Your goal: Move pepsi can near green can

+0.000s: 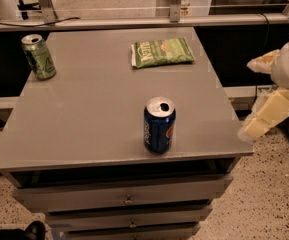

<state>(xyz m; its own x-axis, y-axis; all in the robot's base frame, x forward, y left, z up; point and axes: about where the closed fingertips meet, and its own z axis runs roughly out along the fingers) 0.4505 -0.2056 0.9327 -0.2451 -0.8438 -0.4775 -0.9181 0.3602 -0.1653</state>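
The robot's gripper needs to next move to the middle of the pepsi can's body (159,130) and close there, because the can has to move near the green can.
The pepsi can (159,125) stands upright near the front edge of the grey table (94,109), right of centre; it is dark blue with a round logo and an opened silver top. The green can (38,57) stands upright at the table's far left corner. My gripper (247,98) hangs off the table's right side, beyond the edge and a little above the table top's height. Its two cream fingers (270,113) are spread apart with nothing between them. It is well to the right of the pepsi can and touches nothing.
A flat green chip bag (161,52) lies at the back of the table, right of centre. Drawers (129,199) run below the table's front edge. A rail with metal posts (174,4) runs behind the table. Speckled floor lies to the right.
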